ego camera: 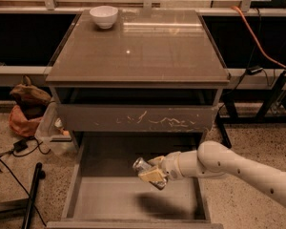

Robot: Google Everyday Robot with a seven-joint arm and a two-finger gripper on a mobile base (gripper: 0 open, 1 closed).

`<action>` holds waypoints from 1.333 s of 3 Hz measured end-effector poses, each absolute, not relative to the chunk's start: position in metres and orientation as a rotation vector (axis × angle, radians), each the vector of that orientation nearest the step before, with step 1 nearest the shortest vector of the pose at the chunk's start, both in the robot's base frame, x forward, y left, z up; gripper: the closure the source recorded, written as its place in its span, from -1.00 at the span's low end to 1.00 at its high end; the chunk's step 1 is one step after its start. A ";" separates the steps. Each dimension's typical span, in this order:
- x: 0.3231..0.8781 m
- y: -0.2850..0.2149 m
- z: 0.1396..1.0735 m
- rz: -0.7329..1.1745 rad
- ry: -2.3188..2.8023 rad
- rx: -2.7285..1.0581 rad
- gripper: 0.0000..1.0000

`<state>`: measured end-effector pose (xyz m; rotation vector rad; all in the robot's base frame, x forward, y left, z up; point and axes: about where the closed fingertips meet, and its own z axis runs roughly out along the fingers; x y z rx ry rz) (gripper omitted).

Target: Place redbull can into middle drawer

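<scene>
My gripper is to put down the redbull can, now held sideways above the drawer floor. It will let go of it near the centre of the open middle drawer's bottom (140, 176).
The redbull can (141, 165) is a slim silver can held lying sideways in my gripper (150, 172), which is shut on it. My white arm (229, 168) reaches in from the right. The can hangs above the floor of the open middle drawer (114, 194), near its centre, and casts a shadow on the floor below. The drawer is pulled out under the drawer with the scratched front panel (138, 118).
A white bowl (104, 16) stands at the back left of the cabinet top (138, 46). A clear plastic bin (51, 130) and a brown bag (26, 106) sit on the floor at the left. A black stand (32, 194) and cables lie at the lower left.
</scene>
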<state>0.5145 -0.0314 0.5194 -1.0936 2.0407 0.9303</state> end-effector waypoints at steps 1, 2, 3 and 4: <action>0.524 -0.021 0.490 0.922 2.000 -1.073 1.00; 0.541 0.002 0.431 0.927 1.969 -1.062 1.00; 0.541 0.002 0.431 0.927 1.968 -1.063 1.00; 0.541 0.002 0.431 0.927 1.968 -1.063 0.74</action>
